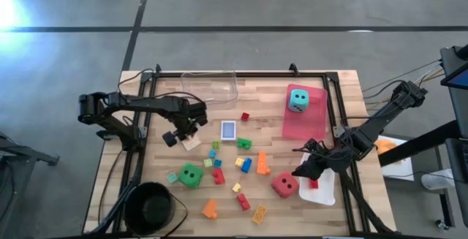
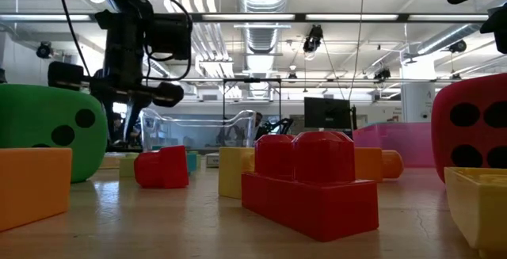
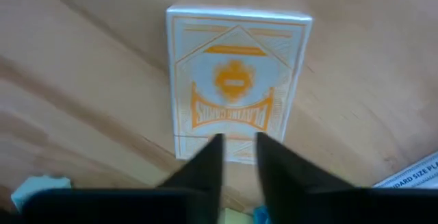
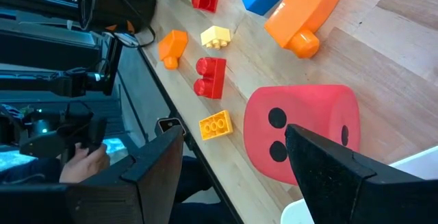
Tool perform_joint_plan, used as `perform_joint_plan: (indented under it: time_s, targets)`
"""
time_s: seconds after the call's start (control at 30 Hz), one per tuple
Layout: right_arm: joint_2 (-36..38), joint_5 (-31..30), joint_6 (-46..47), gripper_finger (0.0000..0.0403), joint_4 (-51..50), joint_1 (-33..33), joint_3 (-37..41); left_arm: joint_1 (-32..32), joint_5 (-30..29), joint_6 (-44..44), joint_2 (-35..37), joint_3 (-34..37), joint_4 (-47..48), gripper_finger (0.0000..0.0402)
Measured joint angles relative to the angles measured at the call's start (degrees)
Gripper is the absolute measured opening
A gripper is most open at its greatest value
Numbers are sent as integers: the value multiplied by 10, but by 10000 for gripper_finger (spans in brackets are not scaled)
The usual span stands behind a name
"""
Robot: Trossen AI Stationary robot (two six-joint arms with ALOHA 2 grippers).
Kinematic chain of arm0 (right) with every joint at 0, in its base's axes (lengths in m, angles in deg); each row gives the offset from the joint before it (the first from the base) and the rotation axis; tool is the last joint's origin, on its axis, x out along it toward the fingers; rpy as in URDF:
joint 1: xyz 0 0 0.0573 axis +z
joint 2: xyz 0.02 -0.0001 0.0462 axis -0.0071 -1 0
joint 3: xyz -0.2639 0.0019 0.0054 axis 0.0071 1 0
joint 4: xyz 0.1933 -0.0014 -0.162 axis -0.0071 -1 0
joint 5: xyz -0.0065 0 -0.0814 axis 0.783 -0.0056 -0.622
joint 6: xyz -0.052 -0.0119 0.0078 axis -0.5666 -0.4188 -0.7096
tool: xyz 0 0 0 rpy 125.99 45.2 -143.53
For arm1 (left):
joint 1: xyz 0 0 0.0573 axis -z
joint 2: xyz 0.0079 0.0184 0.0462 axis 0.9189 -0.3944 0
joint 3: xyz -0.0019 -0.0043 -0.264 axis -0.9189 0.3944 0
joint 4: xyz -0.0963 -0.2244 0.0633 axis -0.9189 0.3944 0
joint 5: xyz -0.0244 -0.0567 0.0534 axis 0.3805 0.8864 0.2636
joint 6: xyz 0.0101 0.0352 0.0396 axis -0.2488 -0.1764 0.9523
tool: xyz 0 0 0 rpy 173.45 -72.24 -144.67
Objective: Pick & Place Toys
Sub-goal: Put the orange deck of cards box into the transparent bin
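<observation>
Next, I open my left gripper wide and grip the box's long sides [image 3: 293, 102], since the gap between its fingers is narrower than the white-and-orange card box.
A white-and-orange card box [image 3: 236, 80] lies flat on the table left of centre [image 1: 191, 143]. My left gripper [image 3: 239, 142] points down over its near short end, with only a narrow gap between the fingers. A blue card box [image 1: 229, 130] lies just right of it. Small bricks [image 1: 245, 164] are scattered mid-table, with a green die [image 1: 191, 175] among them. A teal die [image 1: 297, 99] sits on the pink tray [image 1: 314, 126]. My right gripper [image 4: 233, 162] hangs open, slanting down toward the red die [image 4: 301, 131], which rests on the table. My left gripper comes at the white-and-orange card box from above, its fingertips [image 3: 213, 157] over the box's short end [image 3: 236, 148]. The box lies flat on the table. I cannot tell whether the fingers touch it.
A clear tray [image 1: 210, 87] stands at the far edge. A black bowl [image 1: 151, 206] sits at the near left corner. A white tray [image 1: 325, 191] holding a red brick [image 1: 313, 184] is at the near right. Black rails [image 1: 241, 73] frame the table.
</observation>
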Motion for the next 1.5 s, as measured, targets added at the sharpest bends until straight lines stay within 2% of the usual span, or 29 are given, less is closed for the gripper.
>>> perform_joint_plan:
  time_s: [0.17,0.2,0.27,0.5,0.8,1.2,1.37,1.5]
  targets:
    - [0,0,0,251,0,0,0,0,1,2,0,0,9,314]
    - [0,0,1,251,0,0,0,0,4,16,0,2,10,340]
    - [0,0,0,251,0,0,0,-1,9,25,0,5,15,366]
    - [0,0,1,251,0,0,0,-1,5,19,0,7,20,375]
    - [0,0,0,251,0,0,0,1,-2,25,3,60,-73,375]
    - [0,0,1,251,0,0,0,1,-33,52,-1,61,-79,374]
    - [0,0,0,251,0,0,0,1,-50,71,-1,73,-113,371]
    - [0,0,0,251,0,0,0,3,-39,71,1,100,-154,365]
